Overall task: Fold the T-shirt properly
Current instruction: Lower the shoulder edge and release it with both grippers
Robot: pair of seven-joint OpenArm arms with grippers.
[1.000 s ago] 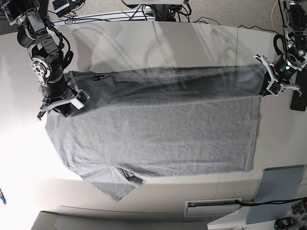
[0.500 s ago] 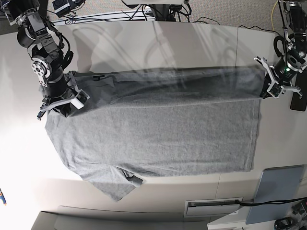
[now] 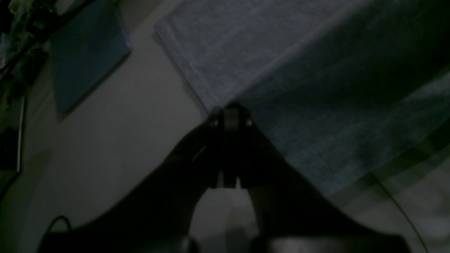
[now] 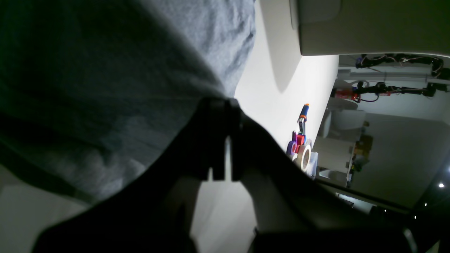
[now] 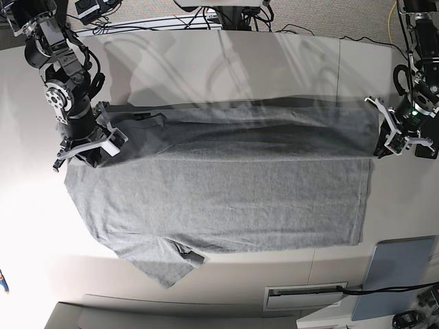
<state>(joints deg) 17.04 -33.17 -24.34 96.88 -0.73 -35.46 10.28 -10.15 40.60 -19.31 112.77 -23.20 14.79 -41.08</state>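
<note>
Next, I put the T-shirt's corner down with my left gripper, grip its folded layers (image 5: pixel 365 136) and pull the T-shirt back, because the T-shirt's sleeve lies close to the table's front edge.
The heather-grey T-shirt (image 5: pixel 226 199) lies spread across the white table (image 5: pixel 206 68), plain side up, with one sleeve (image 5: pixel 168 267) at the front left. Its far edge is lifted and stretched taut between both grippers, folding over the body. My right gripper (image 5: pixel 98 152) is shut on the shirt's left end; in the right wrist view its jaws (image 4: pixel 221 105) pinch the grey cloth (image 4: pixel 105 88). My left gripper (image 5: pixel 379 146) is shut on the hem corner at the right; it also shows in the left wrist view (image 3: pixel 230 112), clamped on the shirt's edge (image 3: pixel 316 70). No lettering shows.
A blue-grey board (image 5: pixel 401 274) lies at the front right and also shows in the left wrist view (image 3: pixel 88 45). A white slotted fitting (image 5: pixel 305 296) sits at the front edge. Tape rolls and tools (image 4: pixel 302 140) lie on the table, at its left end. Cables lie behind the table.
My left gripper has moved toward the near side with the hem corner, bringing the lifted far edge further over the shirt's body. My right gripper has stayed in place.
</note>
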